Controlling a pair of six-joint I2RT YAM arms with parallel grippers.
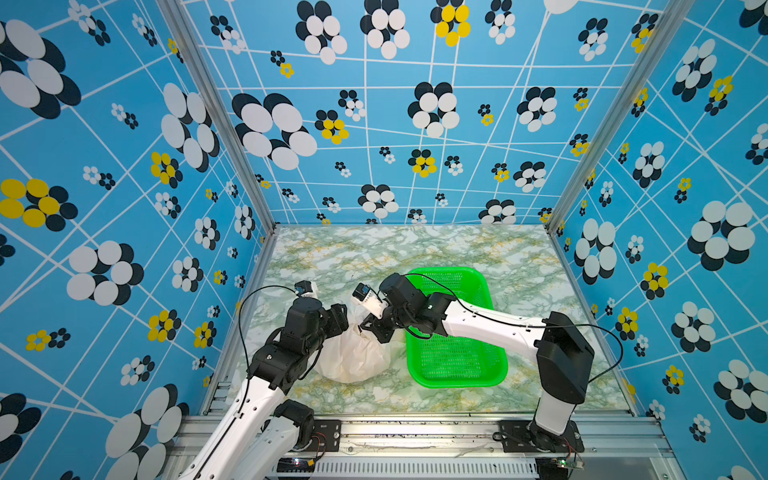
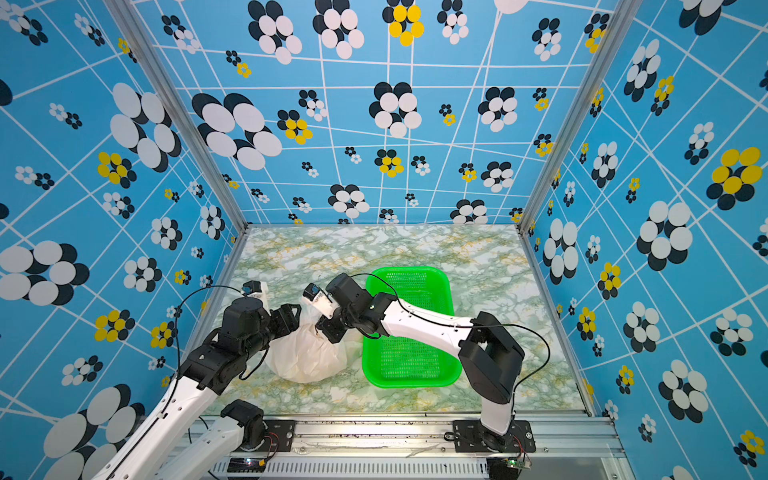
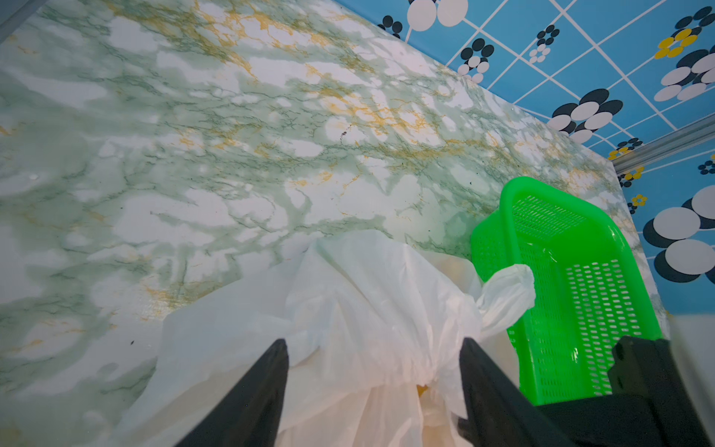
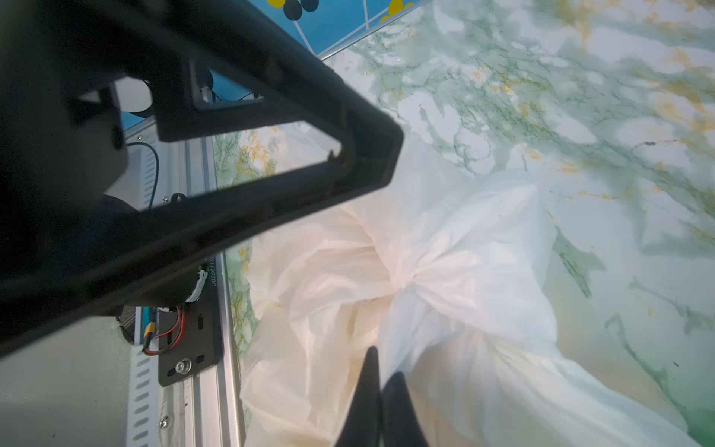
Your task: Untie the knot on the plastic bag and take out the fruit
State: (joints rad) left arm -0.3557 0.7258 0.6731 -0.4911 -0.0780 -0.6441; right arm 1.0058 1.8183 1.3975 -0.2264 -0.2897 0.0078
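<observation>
I see the bag's top bunched at the knot by my right gripper, so my left gripper needs to grab the bag's loose flap (image 3: pixel 242 324) and pull it away from the knot.
The white plastic bag (image 1: pixel 353 359) (image 2: pixel 307 359) lies bulging on the marble table, left of the green basket. Its plastic gathers into the knot (image 4: pixel 410 280) (image 3: pixel 431 373), and one handle loop (image 3: pixel 507 294) sticks up free. My left gripper (image 3: pixel 374 340) (image 1: pixel 340 318) is open, its fingers on either side of the bag's gathered top without touching it. My right gripper (image 4: pixel 385 362) (image 1: pixel 365 327) is shut on a fold of the bag close to the knot. Of the fruit, only a yellow-orange speck (image 3: pixel 421 389) shows through a gap; the rest is hidden inside.
The green mesh basket (image 1: pixel 461 383) (image 2: pixel 411 384) (image 3: pixel 580 290) stands against the bag's right side, with the right forearm across it. Blue patterned walls enclose the table on three sides. An aluminium rail runs along the front edge.
</observation>
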